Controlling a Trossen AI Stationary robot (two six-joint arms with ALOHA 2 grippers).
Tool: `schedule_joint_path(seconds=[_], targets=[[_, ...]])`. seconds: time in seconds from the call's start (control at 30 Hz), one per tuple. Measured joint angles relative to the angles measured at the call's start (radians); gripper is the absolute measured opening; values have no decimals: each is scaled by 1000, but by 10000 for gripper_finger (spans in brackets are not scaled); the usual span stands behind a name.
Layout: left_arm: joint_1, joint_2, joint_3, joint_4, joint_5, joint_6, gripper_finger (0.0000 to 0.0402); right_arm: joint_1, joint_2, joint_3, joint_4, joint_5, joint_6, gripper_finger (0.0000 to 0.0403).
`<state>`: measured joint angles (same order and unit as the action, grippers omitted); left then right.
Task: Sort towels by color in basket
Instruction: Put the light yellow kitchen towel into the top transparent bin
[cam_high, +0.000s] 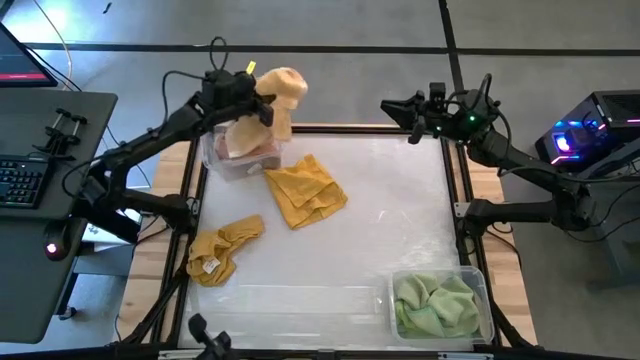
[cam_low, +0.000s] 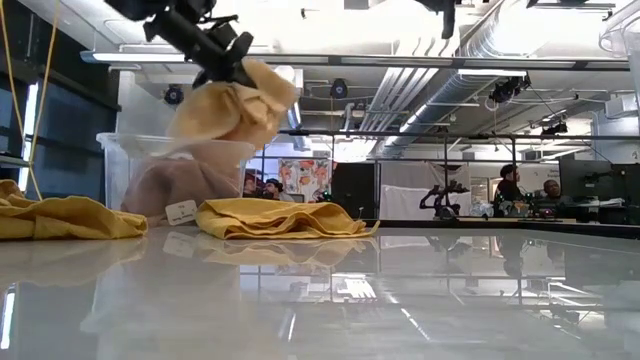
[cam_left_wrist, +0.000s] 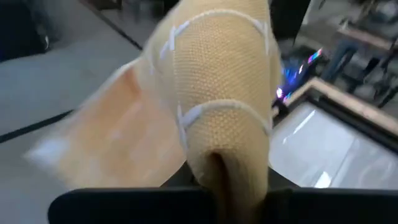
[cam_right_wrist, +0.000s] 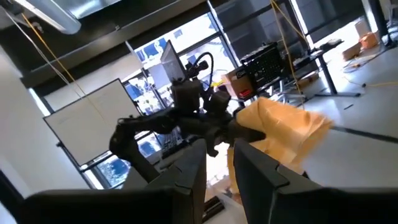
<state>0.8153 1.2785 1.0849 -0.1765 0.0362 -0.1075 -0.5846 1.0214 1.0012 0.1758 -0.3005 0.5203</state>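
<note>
The peach-orange towel overhangs the clear basket's rim, so my left gripper needs to lower it, then tuck the overhanging end inside the basket (cam_high: 244, 146).
My left gripper (cam_high: 250, 92) is up over the far left of the table, shut on a peach-orange towel (cam_high: 283, 92) above a clear basket (cam_high: 212, 158) that holds dusty pink cloth (cam_low: 185, 185). Two mustard yellow towels lie flat on the table: one in the middle (cam_high: 305, 190), one at the left edge (cam_high: 222, 248). Light green towels (cam_high: 432, 305) fill a second clear basket (cam_high: 482, 290) at the near right. My right gripper (cam_right_wrist: 219, 149) waits at the far right edge with a narrow gap between its fingers, touching nothing. My left gripper (cam_low: 222, 58) pinches a bunched fold of the peach-orange towel near its upper end (cam_low: 245, 78), coming slantwise from above. In the left wrist view the cloth (cam_left_wrist: 217, 112) bulges over the fingers and hides the contact. The towel hangs lifted, its lower end (cam_low: 205, 135) at the basket's rim.
A white tag (cam_low: 182, 211) shows at the pink basket's foot. The glossy table (cam_high: 400, 210) is bare between the middle yellow towel and the right edge. A keyboard and desk (cam_high: 25, 180) stand left of the table and a lit computer (cam_high: 585, 135) to its right. People sit far behind the table.
</note>
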Motion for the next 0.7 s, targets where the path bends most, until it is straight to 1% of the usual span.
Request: schedule_joint_path(seconds=[0.1,0.2,0.27,0.4,0.5,0.6,0.7], targets=[[8,-10,-82,70,-2,-12,3,1,0,0,-1,-23,24,75],[25,-34,-164,59,-3,-12,3,1,0,0,-6,-57,45,75],[35,-56,-211,35,-14,-12,3,4,0,0,-12,-59,52,75],[56,-88,-250,-125,-42,-12,4,5,0,0,-15,-50,47,75],[64,-93,-250,-257,-121,2,14,5,0,-1,-15,-49,39,75],[80,-92,-244,-377,-195,-20,39,5,0,-1,-15,-40,24,75],[104,-92,-225,-474,-200,-127,78,5,0,-1,-15,-39,-2,75]])
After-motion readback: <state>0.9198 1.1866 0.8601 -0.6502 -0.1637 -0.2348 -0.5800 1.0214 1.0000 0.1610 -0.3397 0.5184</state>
